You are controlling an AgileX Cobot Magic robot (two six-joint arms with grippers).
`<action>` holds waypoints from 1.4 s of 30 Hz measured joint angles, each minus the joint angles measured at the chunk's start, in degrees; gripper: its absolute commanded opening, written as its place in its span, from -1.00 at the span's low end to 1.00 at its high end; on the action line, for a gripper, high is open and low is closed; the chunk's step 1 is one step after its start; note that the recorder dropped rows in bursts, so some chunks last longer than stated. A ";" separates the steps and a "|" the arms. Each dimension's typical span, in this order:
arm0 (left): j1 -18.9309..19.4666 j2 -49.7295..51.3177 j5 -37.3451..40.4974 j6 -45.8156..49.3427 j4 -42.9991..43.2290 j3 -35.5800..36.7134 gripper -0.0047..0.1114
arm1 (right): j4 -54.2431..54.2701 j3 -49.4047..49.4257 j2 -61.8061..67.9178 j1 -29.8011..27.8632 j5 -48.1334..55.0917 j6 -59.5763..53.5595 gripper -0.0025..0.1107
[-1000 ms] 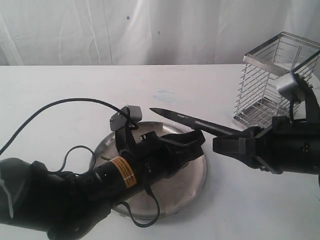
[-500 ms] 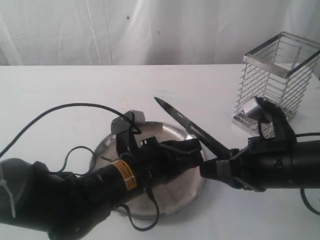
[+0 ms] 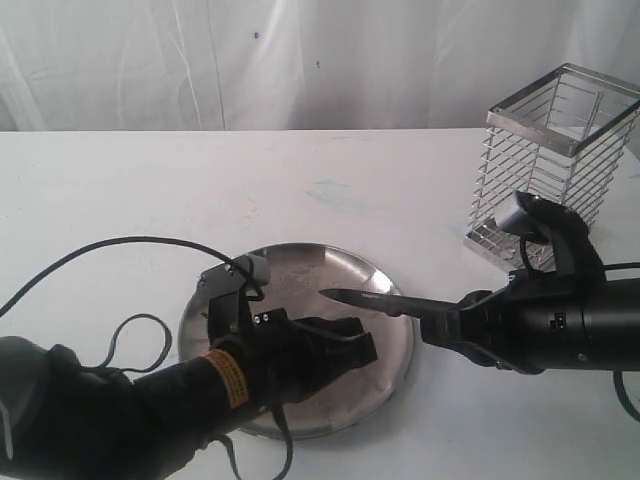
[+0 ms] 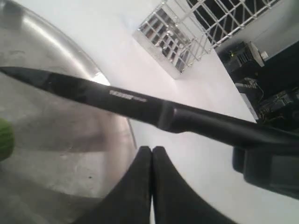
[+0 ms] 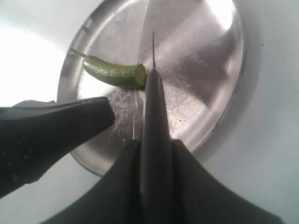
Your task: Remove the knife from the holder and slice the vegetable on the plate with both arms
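Note:
Next, my right gripper releases the black knife across the steel plate's near rim (image 3: 377, 380) (image 5: 106, 157), by the fingertips of my left gripper.
The black knife (image 3: 375, 300) is held level over the steel plate (image 3: 385, 375), its tip pointing left. My right gripper (image 3: 445, 325) is shut on the knife's handle (image 5: 154, 121). In the right wrist view the front of the knife's handle lies just beside the blunt end of the green chili (image 5: 114, 73), which rests on the plate (image 5: 201, 70). My left gripper (image 3: 355, 350) is shut with nothing in it; its fingers (image 4: 140, 186) hang over the plate's rim under the knife (image 4: 140, 102). The left gripper (image 5: 56, 126) stays a little apart from the chili (image 4: 4, 137). In the exterior view the left arm hides the chili.
The wire holder (image 3: 555, 165) stands on the white table at the back right, behind my right arm, and shows in the left wrist view as the holder (image 4: 187, 28). A black cable (image 3: 110, 250) loops over the table left of the plate.
The right gripper has swung the knife down from a raised slant to level over the plate. The left arm has drawn back toward the lower left, uncovering more of the plate.

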 measured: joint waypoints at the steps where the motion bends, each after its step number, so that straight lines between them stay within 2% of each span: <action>1: 0.00 0.00 -1.34 0.00 -0.69 1.02 -0.92 | 0.00 0.00 0.00 0.00 -0.49 0.14 -0.96; 4: 0.00 0.00 -8.06 0.00 -1.79 3.94 -0.92 | 0.00 0.00 0.00 0.00 -1.12 0.37 -0.96; 7: 0.00 -0.25 -10.56 0.00 -2.45 6.32 -0.92 | 0.00 0.00 0.00 0.00 -1.23 0.55 -0.96; 11: 0.00 -1.72 -11.41 0.74 -3.07 8.44 -0.92 | 1.45 0.28 0.00 0.00 -1.35 0.55 -0.96; 15: 0.00 -2.86 -11.53 1.14 -3.43 10.17 -0.92 | 11.39 3.86 0.00 0.00 -1.48 -3.72 -0.96; 18: 0.00 -3.91 -11.53 1.97 -3.43 10.96 -0.92 | 13.74 7.58 -0.10 0.00 -1.70 -7.66 -0.96; 27: 0.00 -4.32 -11.75 6.14 -3.30 11.24 -0.92 | 14.78 10.93 -0.10 0.00 1.26 -13.08 -0.96; 42: 0.00 -4.32 -11.75 6.45 -3.30 11.24 -0.92 | 15.00 10.01 4.29 0.00 2.74 -12.26 -0.96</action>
